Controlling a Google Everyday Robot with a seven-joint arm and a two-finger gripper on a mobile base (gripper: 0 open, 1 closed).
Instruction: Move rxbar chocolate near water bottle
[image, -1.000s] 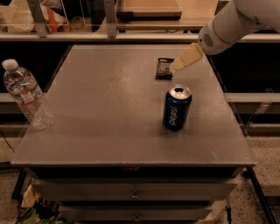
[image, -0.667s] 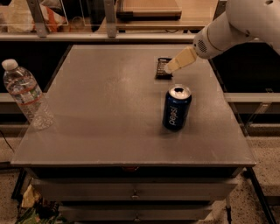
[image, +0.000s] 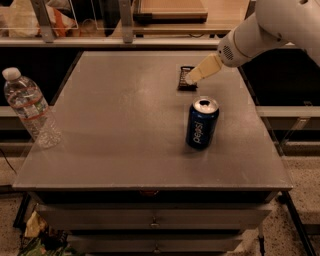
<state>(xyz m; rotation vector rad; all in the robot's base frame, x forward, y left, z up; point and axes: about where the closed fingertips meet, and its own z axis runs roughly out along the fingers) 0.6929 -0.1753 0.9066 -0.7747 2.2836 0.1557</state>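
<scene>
The rxbar chocolate's near half (image: 188, 82), toward the blue Pepsi can, is the next place my gripper needs to go to and close on.
The rxbar chocolate (image: 184, 80) is a small dark flat bar lying on the grey table (image: 120, 115) at the far right, partly covered by my gripper. My gripper (image: 192, 76) reaches in from the upper right on a white arm, its pale fingers right over the bar. The water bottle (image: 30, 107) is clear with a white cap and a white-and-red label. It stands upright at the table's left edge, far from the bar.
A blue Pepsi can (image: 202, 123) stands upright just in front of the bar, right of the table's middle. A counter with shelving and rails runs behind the table. Drawers sit under the table's front edge.
My gripper has moved left and down toward the rxbar chocolate and now overlaps it. The bottle, can and bar have not moved.
</scene>
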